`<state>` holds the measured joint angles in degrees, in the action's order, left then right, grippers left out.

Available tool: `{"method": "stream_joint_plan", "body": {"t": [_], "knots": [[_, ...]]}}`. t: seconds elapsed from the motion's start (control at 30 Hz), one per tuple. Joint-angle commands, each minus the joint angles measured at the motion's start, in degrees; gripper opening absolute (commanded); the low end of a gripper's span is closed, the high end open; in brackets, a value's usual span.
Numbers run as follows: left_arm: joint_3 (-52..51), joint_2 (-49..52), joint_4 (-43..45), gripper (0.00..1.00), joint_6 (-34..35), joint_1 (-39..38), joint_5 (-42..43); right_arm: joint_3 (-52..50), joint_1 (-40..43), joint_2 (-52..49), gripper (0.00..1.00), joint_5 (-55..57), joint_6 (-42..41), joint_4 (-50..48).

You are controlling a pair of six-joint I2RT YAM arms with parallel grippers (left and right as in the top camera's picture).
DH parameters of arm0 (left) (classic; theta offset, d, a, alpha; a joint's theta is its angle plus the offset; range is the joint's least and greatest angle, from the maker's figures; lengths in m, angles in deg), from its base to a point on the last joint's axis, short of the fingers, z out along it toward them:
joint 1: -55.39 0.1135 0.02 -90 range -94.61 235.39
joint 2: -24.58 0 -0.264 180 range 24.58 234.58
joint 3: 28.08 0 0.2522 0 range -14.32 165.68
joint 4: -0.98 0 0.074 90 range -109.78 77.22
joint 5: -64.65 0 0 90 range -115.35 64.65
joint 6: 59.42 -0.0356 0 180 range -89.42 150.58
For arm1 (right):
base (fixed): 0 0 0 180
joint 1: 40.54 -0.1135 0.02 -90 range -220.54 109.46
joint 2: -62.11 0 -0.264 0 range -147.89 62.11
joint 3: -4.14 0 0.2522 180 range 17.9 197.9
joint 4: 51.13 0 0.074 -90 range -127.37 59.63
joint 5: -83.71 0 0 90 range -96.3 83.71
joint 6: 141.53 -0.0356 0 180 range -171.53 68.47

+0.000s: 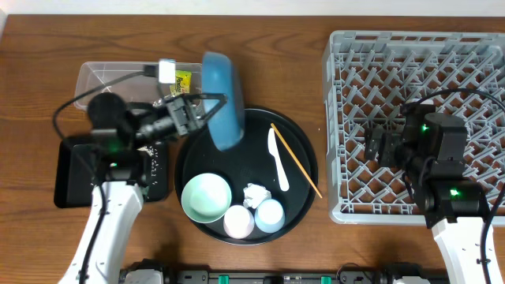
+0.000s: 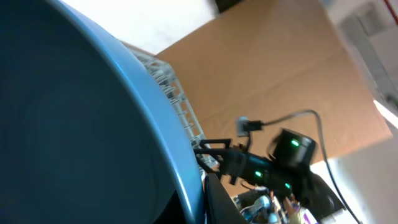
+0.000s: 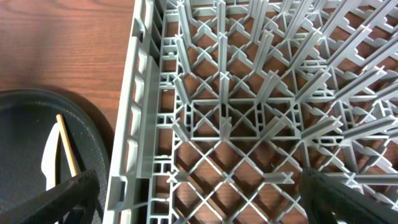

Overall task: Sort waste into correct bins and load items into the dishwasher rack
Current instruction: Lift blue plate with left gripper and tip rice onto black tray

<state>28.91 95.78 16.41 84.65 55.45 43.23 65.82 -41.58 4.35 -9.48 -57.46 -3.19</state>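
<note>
The robot's left gripper needs to release the dark-blue bowl on the round black tray's far half (image 1: 252, 136), behind the crumpled tissue. The bowl is tilted above the tray's rim now.
My left gripper (image 1: 207, 110) is shut on the rim of the dark-blue bowl (image 1: 222, 99) and holds it tilted on edge above the round tray's far-left rim. The bowl fills the left part of the left wrist view (image 2: 74, 124), with one finger (image 2: 217, 202) against its rim. On the round black tray (image 1: 304, 197) lie the mint-green bowl (image 1: 207, 197), pink cup (image 1: 239, 222), light-blue cup (image 1: 270, 214), crumpled tissue (image 1: 255, 194), white knife (image 1: 278, 162) and a chopstick (image 1: 297, 161). My right gripper (image 1: 379, 146) is open and empty over the grey rack (image 1: 418, 55), whose floor shows between its fingers (image 3: 199, 199).
The clear tub (image 1: 102, 79) stands at the back left with the yellow-green packet (image 1: 183, 80) in its right end. The shallow black rectangular tray (image 1: 71, 170) lies under my left arm. The knife (image 3: 50, 158) and chopstick (image 3: 67, 152) also show in the right wrist view.
</note>
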Motion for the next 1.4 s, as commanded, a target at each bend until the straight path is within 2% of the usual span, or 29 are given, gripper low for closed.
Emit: {"method": "stream_joint_plan", "body": {"t": [0.0, 0.3, 0.53, 0.63, 0.83, 1.03, 1.2, 1.37], "knots": [[0.98, 1.25, -2.29, 0.06, -3.3, -0.57, -5.49, 0.87, -0.48, 0.0, 0.99, 0.15, -0.68, 0.39], [4.5, 2.21, -16.28, 0.06, -10.84, -0.57, -9.55, 0.87, -0.48, 0.0, 0.99, 0.15, -0.68, 0.55], [7.8, 2.21, -18.73, 0.06, -13.44, -2.32, -10.64, 0.87, -0.48, 0.0, 0.99, 0.15, -0.68, 0.55], [8.7, 2.21, -21.35, 0.06, -15.65, -3.69, -13.55, 0.87, -0.48, 0.0, 0.99, 0.15, -0.68, 0.55], [11.21, 2.21, -32.0, 0.06, -25.03, -7.28, -21.53, 0.87, -0.48, 0.0, 0.99, 0.15, -0.68, 0.57], [13.4, 2.21, -36.15, 0.06, -29.51, -9.16, -25.46, 0.87, -0.48, 0.0, 0.99, 0.15, -0.68, 0.57], [15.8, 2.21, -43.65, 0.06, -37.05, -11.78, -32.48, 0.87, -0.48, 0.0, 0.99, 0.15, -0.68, 0.57], [17.03, 2.21, -45.03, 0.06, -39.28, -14.38, -35.91, 0.87, -0.48, 0.0, 0.99, 0.15, -0.68, 0.57]]}}
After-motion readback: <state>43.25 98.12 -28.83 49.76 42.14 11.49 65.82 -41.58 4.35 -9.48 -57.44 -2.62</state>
